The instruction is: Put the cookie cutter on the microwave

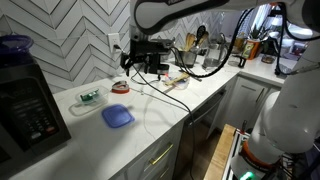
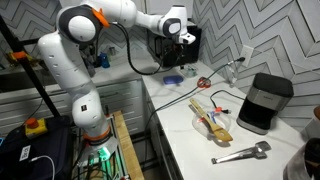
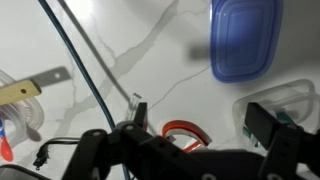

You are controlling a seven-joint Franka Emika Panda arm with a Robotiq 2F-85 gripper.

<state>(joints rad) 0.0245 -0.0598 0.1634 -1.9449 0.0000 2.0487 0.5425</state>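
Observation:
I will next use my gripper to take hold of the cookie cutter by its red rim (image 1: 128, 87) (image 3: 166, 127), on the side farthest from the black microwave.
The red ring-shaped cookie cutter (image 3: 180, 128) lies on the white counter. In the wrist view it sits between my two fingers and is partly hidden by the gripper body. It also shows in an exterior view (image 1: 120, 87). My gripper (image 3: 200, 125) is open and hangs above the cutter, holding nothing. The gripper shows in both exterior views (image 1: 133, 62) (image 2: 185, 48). The black microwave (image 1: 30, 110) with its keypad stands at the near left end of the counter, well away from the gripper.
A flat blue square lid (image 1: 117, 116) (image 3: 245, 40) lies next to the cutter. A small green item (image 1: 90, 96) lies towards the microwave. Cables (image 3: 80, 60) cross the counter. A black appliance (image 2: 265, 100), wooden utensils (image 2: 210, 118) and tongs (image 2: 240, 153) lie further along.

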